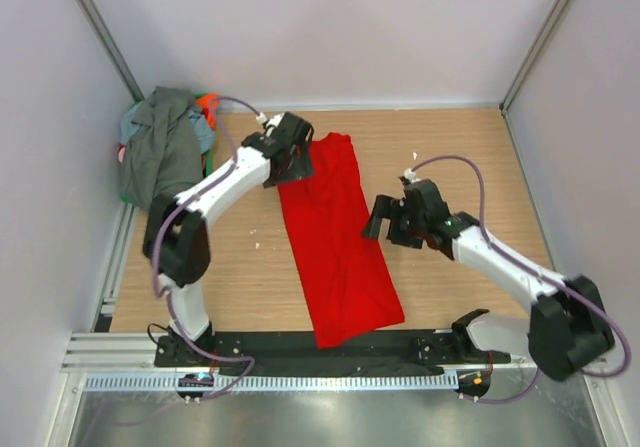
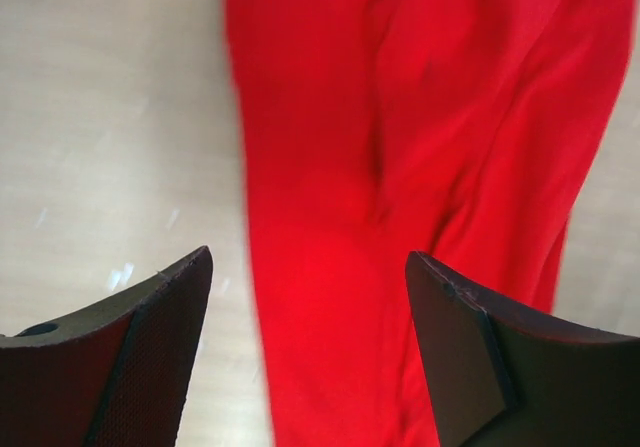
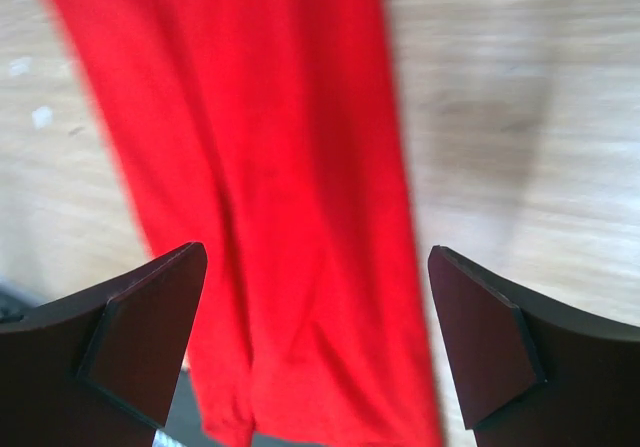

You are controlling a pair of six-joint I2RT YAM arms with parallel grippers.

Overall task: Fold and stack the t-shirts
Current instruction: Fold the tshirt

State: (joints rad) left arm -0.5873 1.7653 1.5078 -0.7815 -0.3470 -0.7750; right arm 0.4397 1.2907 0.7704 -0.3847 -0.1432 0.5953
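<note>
The robot's right gripper will next move to the near-end corner [image 1: 401, 320] [image 3: 433, 439] of the red t-shirt, on that gripper's own side, and close there.
A bright red t-shirt [image 1: 335, 237] lies folded into a long narrow strip down the middle of the wooden table, running from far centre to the near edge. It also shows in the left wrist view [image 2: 400, 167] and the right wrist view [image 3: 270, 167]. My left gripper [image 1: 290, 163] is open and empty above the strip's far left edge. My right gripper [image 1: 385, 219] is open and empty just right of the strip's middle. A heap of other t-shirts, dark grey on top [image 1: 160, 152], with orange, light blue, green and pink showing, sits at the far left corner.
White walls close in the table on the left, right and far sides. A black bar and metal rail [image 1: 300, 362] run along the near edge, and the red strip's near end overhangs the bar.
</note>
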